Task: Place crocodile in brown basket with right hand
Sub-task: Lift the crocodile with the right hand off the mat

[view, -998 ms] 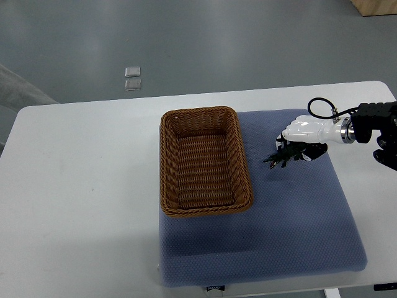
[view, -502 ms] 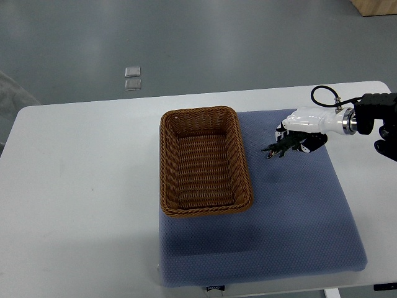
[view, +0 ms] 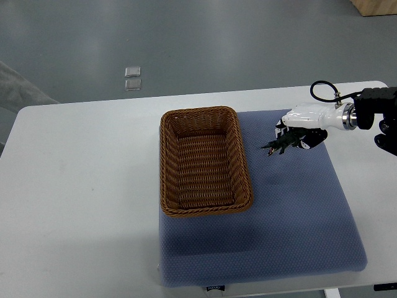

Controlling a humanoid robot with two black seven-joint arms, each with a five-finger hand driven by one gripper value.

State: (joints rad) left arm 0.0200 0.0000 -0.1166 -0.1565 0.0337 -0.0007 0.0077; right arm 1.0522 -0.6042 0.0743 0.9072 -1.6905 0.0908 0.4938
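My right gripper is holding the crocodile. Next, I let go of it with that gripper inside the brown basket (view: pixel 191 136), near the basket's end toward the small clear squares.
The dark green toy crocodile (view: pixel 277 144) hangs above the blue pad, its head pointing left and down toward the basket. My right hand (view: pixel 296 134), white with dark fingers, is shut on the crocodile's body; its arm comes in from the right edge. The brown wicker basket (view: pixel 204 118) stands on the pad's left part with nothing in it, a short gap left of the crocodile. The left arm does not show.
A blue padded mat (view: pixel 291 217) covers the right half of the white table (view: pixel 80 186). Two small clear squares (view: pixel 132 77) lie on the grey floor beyond the table. A wooden box corner (view: pixel 375 6) shows at the top right.
My right hand has lifted the crocodile off the pad and drawn it slightly up and back; the shadow beneath has separated from the toy.
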